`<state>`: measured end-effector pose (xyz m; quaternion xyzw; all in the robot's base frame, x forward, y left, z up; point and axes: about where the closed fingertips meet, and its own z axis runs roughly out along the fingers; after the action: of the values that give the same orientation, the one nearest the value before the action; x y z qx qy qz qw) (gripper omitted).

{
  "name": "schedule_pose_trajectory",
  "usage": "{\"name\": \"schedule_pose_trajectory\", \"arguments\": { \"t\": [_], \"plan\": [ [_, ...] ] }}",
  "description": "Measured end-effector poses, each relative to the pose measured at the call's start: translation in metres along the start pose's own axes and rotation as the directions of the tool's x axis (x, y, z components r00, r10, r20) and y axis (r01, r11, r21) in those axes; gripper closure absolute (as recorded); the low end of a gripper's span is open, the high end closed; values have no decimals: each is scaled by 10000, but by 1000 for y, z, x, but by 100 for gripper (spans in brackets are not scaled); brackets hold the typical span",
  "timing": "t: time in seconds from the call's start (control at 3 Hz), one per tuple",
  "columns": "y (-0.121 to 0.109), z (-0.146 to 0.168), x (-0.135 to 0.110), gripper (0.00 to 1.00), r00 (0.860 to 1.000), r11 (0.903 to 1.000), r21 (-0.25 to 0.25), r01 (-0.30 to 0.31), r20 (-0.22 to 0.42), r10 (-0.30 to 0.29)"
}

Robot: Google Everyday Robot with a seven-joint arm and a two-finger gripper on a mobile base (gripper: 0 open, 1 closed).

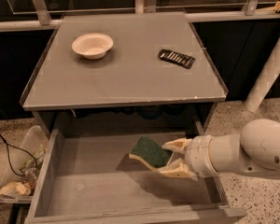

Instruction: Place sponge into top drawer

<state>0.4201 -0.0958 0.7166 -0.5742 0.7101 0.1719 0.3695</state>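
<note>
My gripper should put the sponge down near the middle of the open drawer's flat bottom (141, 159).
The sponge (149, 151), dark green on top over pale yellow foam, is held between the cream fingers (176, 145) of my gripper (175, 158). The gripper is shut on it and reaches in from the right on a white arm. It holds the sponge up above the floor of the open top drawer (93, 183), a wide grey box pulled out below the cabinet top. The sponge is over the drawer's right half, not touching its flat bottom; I cannot tell how far above it is.
On the grey cabinet top (126, 73) stand a white bowl (92, 45) at the left and a flat black ridged object (177, 58) at the right. A clear bin with clutter (19, 171) sits on the floor left of the drawer. A white post (270, 71) rises at the right.
</note>
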Motion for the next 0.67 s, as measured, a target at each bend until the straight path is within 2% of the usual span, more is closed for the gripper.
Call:
{"name": "schedule_pose_trajectory", "arguments": {
  "t": [0.33, 0.67],
  "plan": [
    [-16, 35, 12, 100, 9992, 9990, 175, -399, -58, 400],
    [-17, 63, 26, 100, 9970, 9976, 117, -680, -367, 684]
  ]
}}
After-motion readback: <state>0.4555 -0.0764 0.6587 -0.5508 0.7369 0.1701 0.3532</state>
